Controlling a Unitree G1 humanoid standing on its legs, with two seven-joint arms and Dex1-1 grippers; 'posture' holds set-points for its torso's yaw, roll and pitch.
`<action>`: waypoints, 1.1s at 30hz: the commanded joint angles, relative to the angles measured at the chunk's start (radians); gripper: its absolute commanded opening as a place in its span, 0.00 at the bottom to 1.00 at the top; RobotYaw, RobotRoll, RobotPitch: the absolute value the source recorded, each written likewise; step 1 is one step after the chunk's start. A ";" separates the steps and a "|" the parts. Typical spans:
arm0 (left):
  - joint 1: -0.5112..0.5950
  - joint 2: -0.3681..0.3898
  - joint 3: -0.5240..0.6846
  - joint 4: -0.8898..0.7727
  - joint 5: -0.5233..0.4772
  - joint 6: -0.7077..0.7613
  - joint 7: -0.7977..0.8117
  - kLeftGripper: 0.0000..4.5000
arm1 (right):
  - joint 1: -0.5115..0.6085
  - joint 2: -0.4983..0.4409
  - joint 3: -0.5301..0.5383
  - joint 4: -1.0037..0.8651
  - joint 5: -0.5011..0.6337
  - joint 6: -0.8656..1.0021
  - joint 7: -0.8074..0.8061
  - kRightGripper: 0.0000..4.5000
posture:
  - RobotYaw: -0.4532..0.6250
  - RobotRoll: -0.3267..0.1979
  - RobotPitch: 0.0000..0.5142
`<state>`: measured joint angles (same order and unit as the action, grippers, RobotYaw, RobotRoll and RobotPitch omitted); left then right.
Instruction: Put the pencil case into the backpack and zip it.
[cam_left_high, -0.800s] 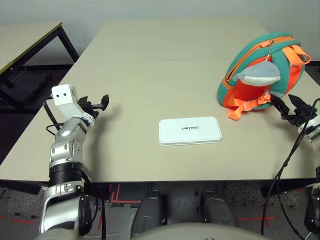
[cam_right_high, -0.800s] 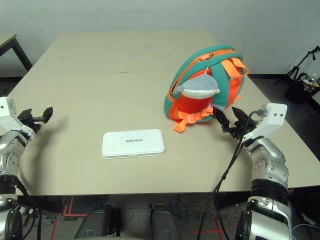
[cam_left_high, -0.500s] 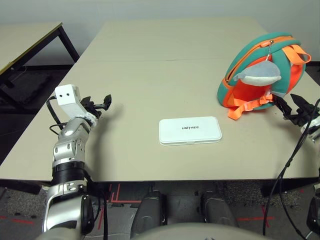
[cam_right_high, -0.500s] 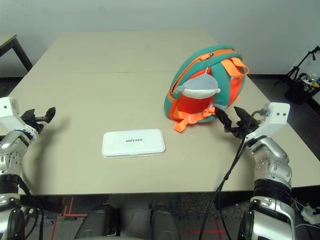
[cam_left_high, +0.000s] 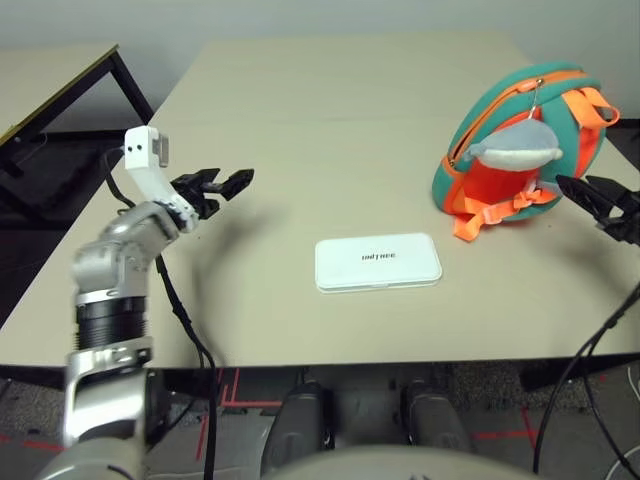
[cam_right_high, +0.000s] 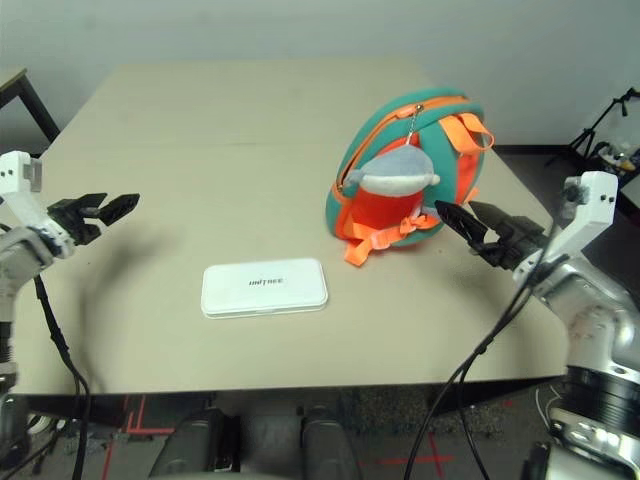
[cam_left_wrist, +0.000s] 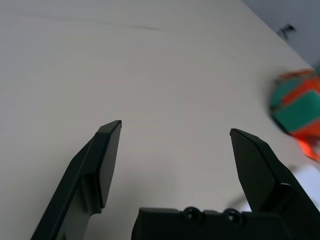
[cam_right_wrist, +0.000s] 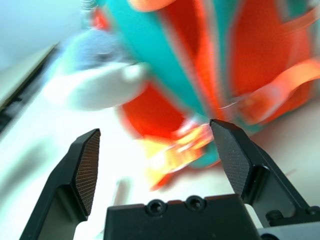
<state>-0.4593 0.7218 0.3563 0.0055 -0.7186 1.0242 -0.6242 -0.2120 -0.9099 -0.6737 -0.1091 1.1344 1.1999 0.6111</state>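
Note:
Next, I close my left gripper on the short end (cam_left_high: 323, 266) (cam_left_wrist: 245, 206) of the white pencil case that is farthest from the backpack.
The flat white pencil case (cam_left_high: 378, 263) with dark lettering lies near the table's front middle. The teal backpack (cam_left_high: 560, 110) with orange trim stands upright at the right, a grey plush whale (cam_left_high: 512, 146) hanging on its front. My left gripper (cam_left_high: 224, 181) hovers open above the table's left side, well left of the case; its fingers (cam_left_wrist: 102, 165) frame bare tabletop. My right gripper (cam_right_high: 472, 222) is open, empty, just right of the backpack's base, pointing at it. In the right wrist view the backpack (cam_right_wrist: 210, 55) looms close between the fingertips (cam_right_wrist: 87, 165).
The beige table (cam_left_high: 330, 110) stretches far back behind the case. A second table (cam_left_high: 50, 80) with black legs stands off to the left. Orange straps (cam_left_high: 480, 215) trail from the backpack's base onto the tabletop. A black cable (cam_right_high: 480, 360) hangs from my right arm.
My left arm has risen and swung right, toward the table's middle. My right arm has lifted and its gripper now points at the backpack's base. Case and backpack have not moved.

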 joint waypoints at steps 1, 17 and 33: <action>0.004 0.034 0.025 -0.037 -0.089 0.148 -0.025 0.99 | 0.060 -0.076 -0.051 -0.066 0.216 0.243 -0.022 1.00 | 0.40 0.62 0.07; -0.014 -0.069 0.049 0.035 -0.283 0.590 0.064 1.00 | -0.194 0.025 0.342 0.117 0.239 0.411 -0.262 0.68 | 0.44 0.62 0.10; 0.066 -0.108 0.006 0.074 -0.265 0.590 0.062 1.00 | -0.315 0.139 0.526 0.138 0.062 0.414 -0.283 0.00 | 0.49 0.62 0.11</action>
<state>-0.4041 0.6212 0.3761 0.0630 -0.9911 1.5985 -0.5608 -0.5219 -0.7833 -0.1750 0.0460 1.2058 1.5753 0.3267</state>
